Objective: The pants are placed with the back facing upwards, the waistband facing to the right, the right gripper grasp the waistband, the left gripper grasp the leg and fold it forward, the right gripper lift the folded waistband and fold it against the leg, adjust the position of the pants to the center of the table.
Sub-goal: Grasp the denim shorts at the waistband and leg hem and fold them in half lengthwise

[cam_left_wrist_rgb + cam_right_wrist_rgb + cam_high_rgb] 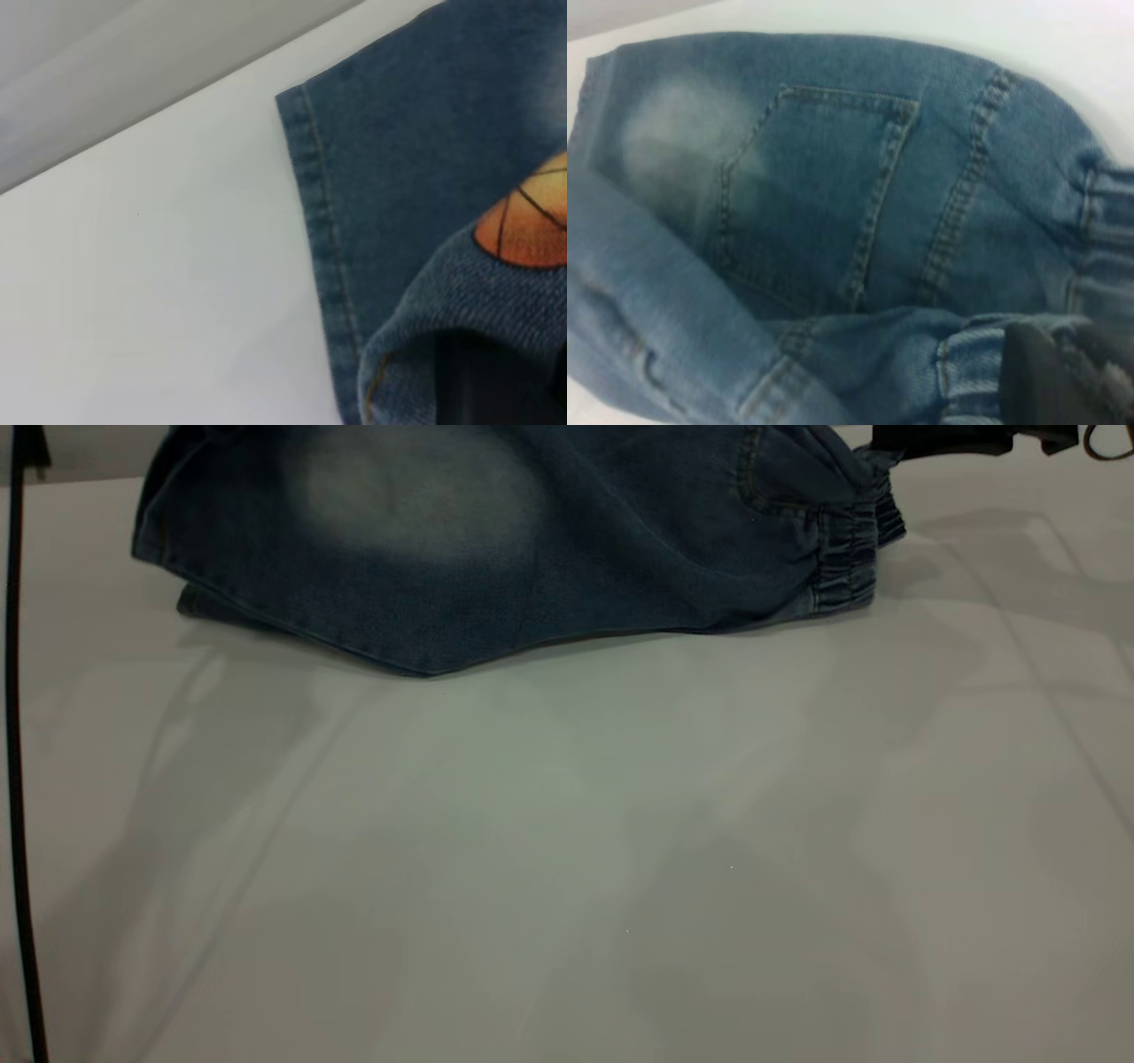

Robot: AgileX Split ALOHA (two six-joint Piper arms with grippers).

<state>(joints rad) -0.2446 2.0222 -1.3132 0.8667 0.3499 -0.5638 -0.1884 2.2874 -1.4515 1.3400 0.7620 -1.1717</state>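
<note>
Next, my left gripper lets go of the lifted leg on the lower leg's hem corner (259, 483) (305, 152), near the far edge of the table.
The blue denim pants (496, 540) lie along the table's far edge, back pocket up, with the elastic waistband (846, 558) at the right. My right gripper (957, 438) shows only as a black part at the top right, and the waistband's far corner rises toward it. In the right wrist view the right gripper (1063, 372) is shut on the gathered waistband (970, 363), beside the back pocket (824, 186). In the left wrist view the left gripper (483, 381) is shut on a lifted fold of the leg (461, 292), near the stitched hem (323, 221). An orange print (532, 226) shows on the fabric.
The white table (567, 850) stretches bare from the pants to the near edge. A black cable (16, 779) runs down the far left side. In the left wrist view, the table's edge (133, 115) passes close to the leg hem.
</note>
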